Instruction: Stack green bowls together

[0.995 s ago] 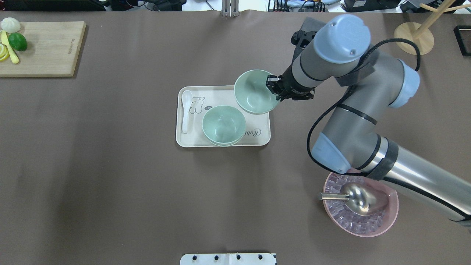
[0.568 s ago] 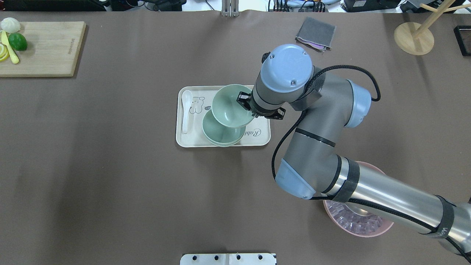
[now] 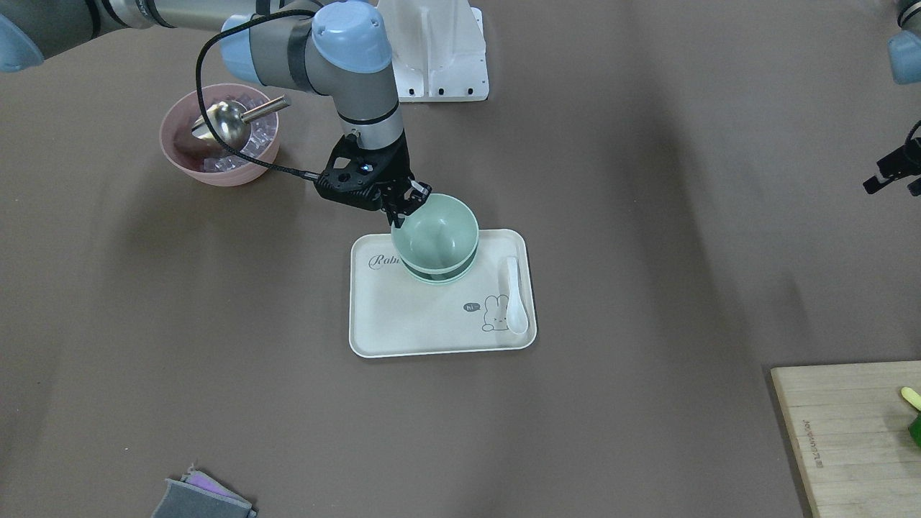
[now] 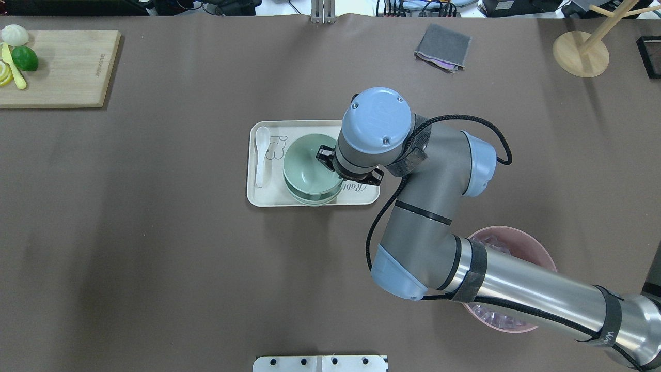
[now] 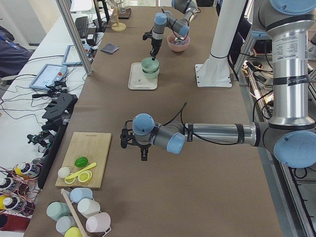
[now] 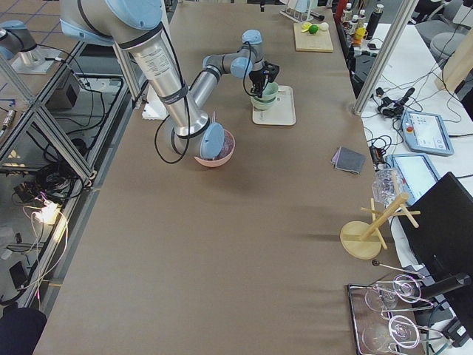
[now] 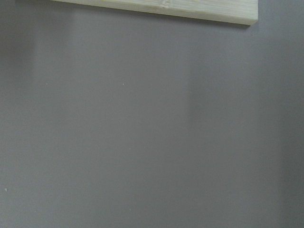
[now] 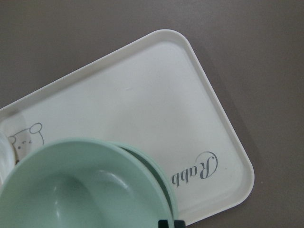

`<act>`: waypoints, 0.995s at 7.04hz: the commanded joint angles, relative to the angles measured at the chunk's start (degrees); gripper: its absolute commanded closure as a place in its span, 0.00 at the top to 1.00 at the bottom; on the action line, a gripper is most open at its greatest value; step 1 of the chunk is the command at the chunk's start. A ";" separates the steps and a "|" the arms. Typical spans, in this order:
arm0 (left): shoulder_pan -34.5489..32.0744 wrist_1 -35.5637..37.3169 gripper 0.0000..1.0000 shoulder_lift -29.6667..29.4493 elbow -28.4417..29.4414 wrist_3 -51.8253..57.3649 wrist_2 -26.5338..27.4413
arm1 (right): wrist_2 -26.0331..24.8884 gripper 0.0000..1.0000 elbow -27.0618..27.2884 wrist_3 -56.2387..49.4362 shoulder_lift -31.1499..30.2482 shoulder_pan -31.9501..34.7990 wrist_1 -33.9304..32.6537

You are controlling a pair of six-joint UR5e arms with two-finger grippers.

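The robot's right gripper will release the pale green bowl, now held over the stack, nested inside the green bowls stacked on the cream tray [image 3: 439,242] [image 8: 94,210].
My right gripper [image 4: 326,156] is shut on the rim of a pale green bowl [image 4: 308,166] and holds it over the stack of two more green bowls [image 4: 311,198] on the cream tray [image 4: 268,199]. In the front view the held bowl [image 3: 435,229] sits partly down in the stack [image 3: 434,274]; I cannot tell whether it rests on it. The right wrist view shows the held bowl [image 8: 80,190] with a lower rim [image 8: 165,179] just beneath. My left gripper [image 3: 892,180] hangs far off at the table's other end, empty, its fingers apart.
A white spoon [image 4: 262,155] lies on the tray's left side. The pink bowl [image 4: 511,243] of ice sits partly under my right arm. A cutting board [image 4: 57,67] with a lime, a grey cloth [image 4: 442,46] and a wooden stand [image 4: 581,51] line the far edge.
My right gripper has carried the green bowl from the tray's far right corner to over the stack and lowered it into the stack. In the top view the scoop is now hidden under the arm.
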 commanded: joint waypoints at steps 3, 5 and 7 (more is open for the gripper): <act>0.00 0.04 0.98 0.00 0.03 0.00 0.00 | -0.75 0.00 -1.66 -0.17 -0.07 -0.50 1.57; 0.00 0.04 0.98 0.18 0.03 0.00 0.00 | -0.84 0.00 -3.26 -0.09 -0.16 -0.50 4.04; 0.00 -0.05 0.98 0.44 -0.06 0.00 -0.09 | -1.01 0.00 -3.87 -0.17 -0.34 -0.68 4.04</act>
